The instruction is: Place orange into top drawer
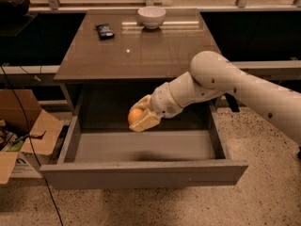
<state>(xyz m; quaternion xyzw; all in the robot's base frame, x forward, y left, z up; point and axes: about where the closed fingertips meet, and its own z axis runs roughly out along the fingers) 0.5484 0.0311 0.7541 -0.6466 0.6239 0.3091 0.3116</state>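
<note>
I will set the orange on the middle of the top drawer's grey bottom [146, 140].
The top drawer [141, 173] is pulled wide open below the brown cabinet top; its grey floor is bare. My gripper [139, 116] is shut on the orange [135, 115] and holds it inside the drawer opening, above the back middle of the floor and below the level of the cabinet top. The white arm reaches in from the right, over the drawer's right side.
A white bowl [151, 17] and a small dark packet [104, 30] sit at the back of the brown cabinet top [141, 55]. An open cardboard box [23, 131] stands on the floor to the left. A black cable hangs down on the left.
</note>
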